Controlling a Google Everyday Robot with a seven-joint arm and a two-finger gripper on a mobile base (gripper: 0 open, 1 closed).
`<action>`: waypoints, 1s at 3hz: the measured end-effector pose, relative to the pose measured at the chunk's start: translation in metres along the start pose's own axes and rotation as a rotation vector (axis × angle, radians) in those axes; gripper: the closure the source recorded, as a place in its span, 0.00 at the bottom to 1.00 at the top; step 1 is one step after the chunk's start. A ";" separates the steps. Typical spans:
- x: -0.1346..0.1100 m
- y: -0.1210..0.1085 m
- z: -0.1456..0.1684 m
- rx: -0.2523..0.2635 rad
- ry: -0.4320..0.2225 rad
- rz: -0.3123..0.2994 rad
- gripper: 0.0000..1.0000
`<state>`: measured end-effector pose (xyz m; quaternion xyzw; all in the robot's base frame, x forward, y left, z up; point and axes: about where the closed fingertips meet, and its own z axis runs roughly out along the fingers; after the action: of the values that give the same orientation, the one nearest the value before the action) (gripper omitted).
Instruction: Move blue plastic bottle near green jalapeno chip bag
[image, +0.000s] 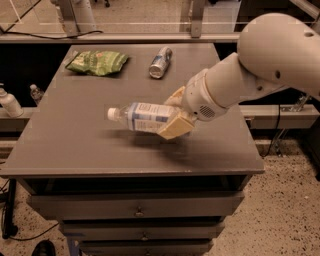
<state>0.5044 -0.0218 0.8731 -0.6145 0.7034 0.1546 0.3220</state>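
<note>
Next, my gripper releases the blue plastic bottle against the near edge of the green jalapeno chip bag (112, 77).
The clear plastic bottle (141, 116) has a white cap pointing left and a pale blue-and-white label. It lies on its side in the air, lifted above the grey table (90, 140), with its shadow below it. My gripper (172, 116) is shut on the bottle's right end, its cream fingers (175, 127) above and below it. The white arm reaches in from the upper right. The green jalapeno chip bag (97, 62) lies flat at the table's far left, well apart from the bottle.
A small silver-blue can (160, 62) lies on its side at the back middle of the table. Drawers sit under the table top. A white bottle (9, 102) stands on a ledge to the left.
</note>
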 end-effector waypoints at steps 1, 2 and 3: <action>-0.006 -0.030 0.005 0.047 -0.021 -0.028 1.00; -0.016 -0.072 0.023 0.074 -0.041 -0.065 1.00; -0.037 -0.111 0.061 0.053 -0.068 -0.117 1.00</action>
<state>0.6287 0.0217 0.8713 -0.6402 0.6588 0.1374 0.3706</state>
